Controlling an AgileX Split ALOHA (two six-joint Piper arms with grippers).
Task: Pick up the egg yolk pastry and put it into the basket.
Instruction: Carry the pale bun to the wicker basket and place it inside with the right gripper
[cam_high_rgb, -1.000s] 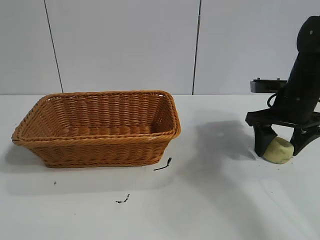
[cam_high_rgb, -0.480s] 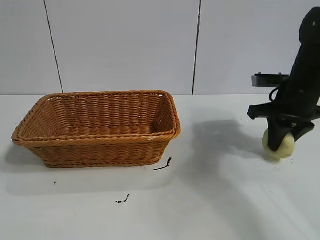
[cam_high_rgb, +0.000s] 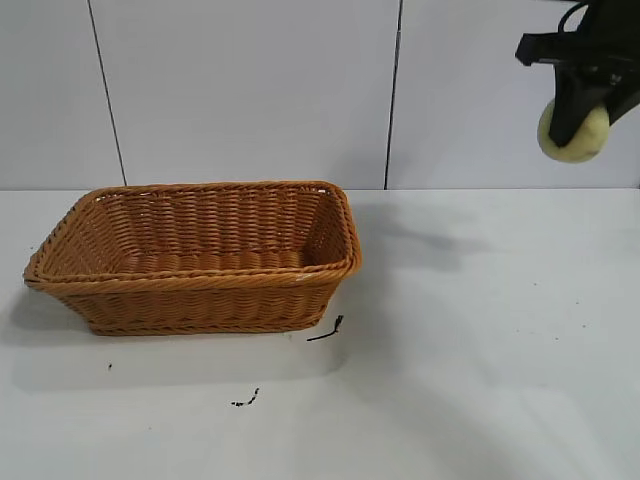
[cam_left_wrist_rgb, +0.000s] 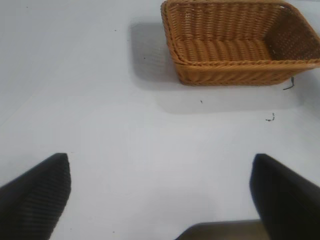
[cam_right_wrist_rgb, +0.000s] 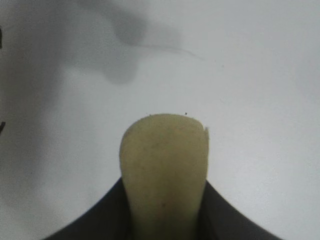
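Note:
My right gripper is to put down the egg yolk pastry. It will let go of it in the basket (cam_high_rgb: 231, 253), just behind the middle of the basket's front rim.
The egg yolk pastry (cam_high_rgb: 574, 133) is a pale yellow-green lump held high above the table at the upper right. My right gripper (cam_high_rgb: 577, 118) is shut on it; in the right wrist view the pastry (cam_right_wrist_rgb: 164, 170) is squeezed between the two dark fingers (cam_right_wrist_rgb: 227, 220). The orange-brown wicker basket (cam_high_rgb: 195, 282) stands on the table at the left, well away from the pastry, and shows in the left wrist view (cam_left_wrist_rgb: 235, 64). My left gripper (cam_left_wrist_rgb: 160, 195) is open and empty above bare table, out of the exterior view.
Small black scraps lie on the white table in front of the basket (cam_high_rgb: 327, 330) and nearer the front (cam_high_rgb: 246, 400). A pale panelled wall stands behind the table.
My right gripper closed on the pastry at the table and lifted it straight up, from the table surface to high at the upper right. The basket has not moved.

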